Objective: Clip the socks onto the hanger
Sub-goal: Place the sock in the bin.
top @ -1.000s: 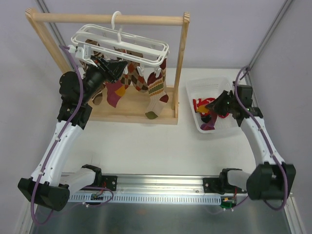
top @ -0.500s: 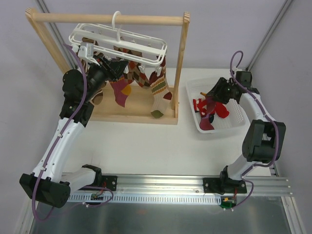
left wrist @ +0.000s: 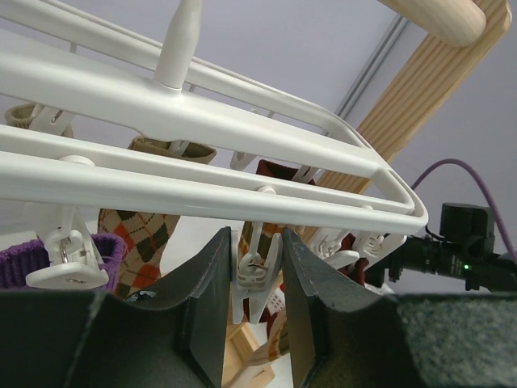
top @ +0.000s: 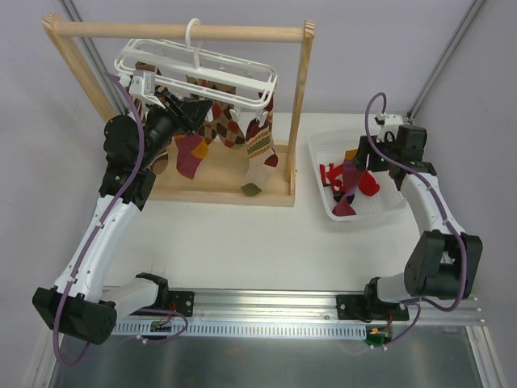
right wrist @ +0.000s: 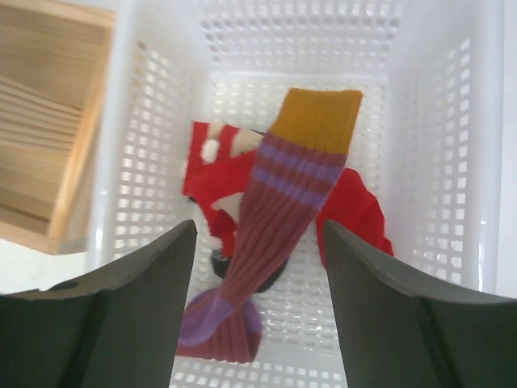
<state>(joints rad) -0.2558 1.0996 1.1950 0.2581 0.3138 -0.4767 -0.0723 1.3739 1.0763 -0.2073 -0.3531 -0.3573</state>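
Observation:
The loose magenta sock in the basket has an orange cuff (top: 350, 154) (right wrist: 305, 113), and next my right gripper will go down to it and close there.
The white hanger (top: 198, 69) hangs by its hook from the wooden rack. Several socks hang from its clips: a magenta one (top: 190, 158), a brown argyle one (top: 222, 129) and a wavy-striped one (top: 260, 149). My left gripper (top: 190, 109) is up under the hanger's rails, shut on a white clip (left wrist: 257, 275) and squeezing it between both fingers. My right gripper (right wrist: 258, 230) stands open above the basket. Below it a magenta sock (right wrist: 279, 218) with purple bands and an orange cuff lies loose, on top of red socks (right wrist: 355, 210).
The white perforated basket (top: 396, 198) sits at the right of the table. The wooden rack (top: 303, 105) and its base board (top: 218, 190) stand at the back left. The basket walls (right wrist: 452, 137) close in on both sides of my right gripper.
My right gripper has opened and drawn back to the right, and the magenta sock now lies loose in the basket. The left gripper stays shut on the clip; the hung socks swayed slightly.

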